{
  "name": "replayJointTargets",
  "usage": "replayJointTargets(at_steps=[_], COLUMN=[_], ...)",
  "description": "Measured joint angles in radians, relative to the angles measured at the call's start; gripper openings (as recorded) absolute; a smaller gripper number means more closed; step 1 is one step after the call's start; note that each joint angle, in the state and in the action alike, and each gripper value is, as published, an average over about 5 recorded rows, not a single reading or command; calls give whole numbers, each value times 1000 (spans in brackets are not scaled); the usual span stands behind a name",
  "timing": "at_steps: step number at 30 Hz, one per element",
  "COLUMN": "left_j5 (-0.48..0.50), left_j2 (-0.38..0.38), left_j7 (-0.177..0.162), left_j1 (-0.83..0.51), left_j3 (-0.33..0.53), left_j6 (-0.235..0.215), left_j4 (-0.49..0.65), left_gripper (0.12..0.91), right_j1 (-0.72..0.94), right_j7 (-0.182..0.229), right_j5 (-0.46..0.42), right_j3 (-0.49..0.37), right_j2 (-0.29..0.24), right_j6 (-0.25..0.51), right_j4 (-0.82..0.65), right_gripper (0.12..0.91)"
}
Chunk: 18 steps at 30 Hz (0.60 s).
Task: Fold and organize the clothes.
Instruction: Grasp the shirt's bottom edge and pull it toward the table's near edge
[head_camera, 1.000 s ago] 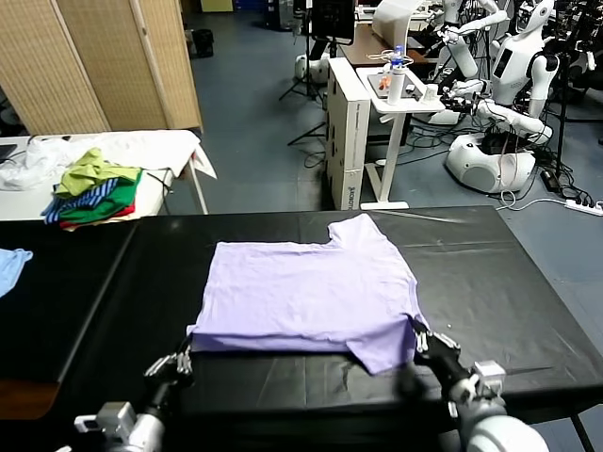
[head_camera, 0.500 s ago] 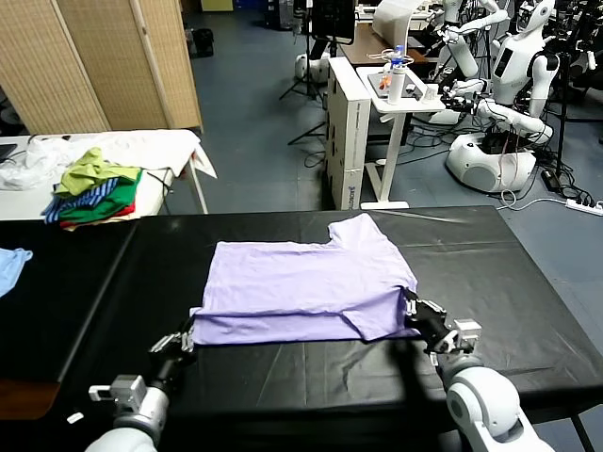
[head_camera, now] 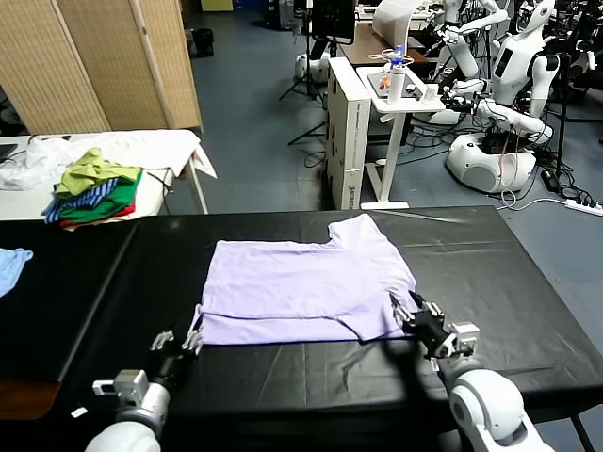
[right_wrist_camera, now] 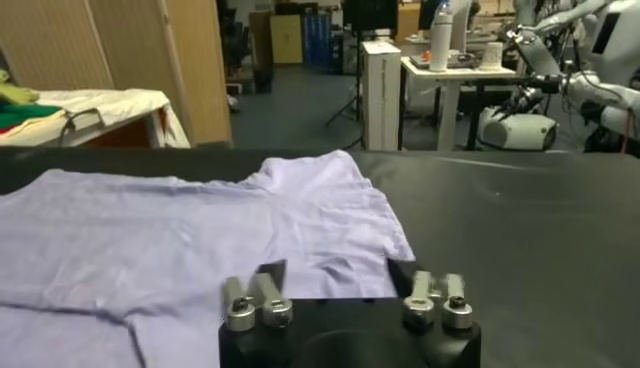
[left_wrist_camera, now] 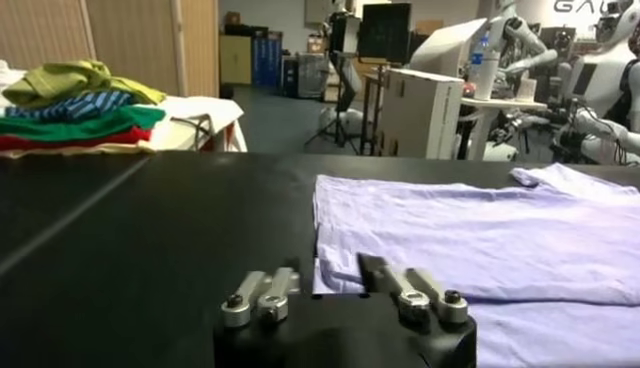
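My left gripper and my right gripper need to pinch the near corners [head_camera: 207, 339] and pull them tight before folding, because the T-shirt's near corner by my left gripper is puckered.
The pale lavender T-shirt [head_camera: 306, 287] lies folded flat on the black table [head_camera: 490, 282], one short sleeve pointing to the far side. My left gripper [head_camera: 179, 341] stands open at the shirt's near left corner; in the left wrist view that gripper [left_wrist_camera: 330, 275] has the cloth's corner [left_wrist_camera: 335, 268] lying loose between its spread fingers. My right gripper [head_camera: 412, 311] is open at the near right edge. In the right wrist view the gripper [right_wrist_camera: 335, 278] straddles the T-shirt's hem [right_wrist_camera: 330, 255] without pinching it.
A pile of green, yellow, striped and red garments [head_camera: 94, 186] sits on a white side table at the far left. A light blue cloth [head_camera: 11, 264] lies at the left edge. A white cart [head_camera: 396, 104] and other robots [head_camera: 509, 85] stand beyond the table.
Both grippers went from shut on the shirt's near edge to open, letting it drop flat. They also moved a little away from me, bringing that edge farther onto the table.
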Motion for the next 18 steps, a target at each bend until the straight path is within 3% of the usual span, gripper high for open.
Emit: replayJointTargets(at_steps=[7,13,15,18], left_j5=[-4,-7,-7,-9], left_j2=[-11,-12,-13,-13], left_j7=[-2,1,2,4], left_j1=[56,81,82,81], left_j3=[-13,-17,-17,-16], left_j6=[1,0,0,0], left_j4=[-23,-17,-12,-6], left_gripper=[907,873,784,599], right_j1=[-20,-21,-22,-27], right_j7=[1,0,0,2], right_j5=[9,6,6,4], right_j3=[9,0,-2,-4], right_j2=[3,6,6,6], right_j6=[2,4,4,3], right_j4=[-7,-13,-13,-11], right_gripper=[729,392,274,162])
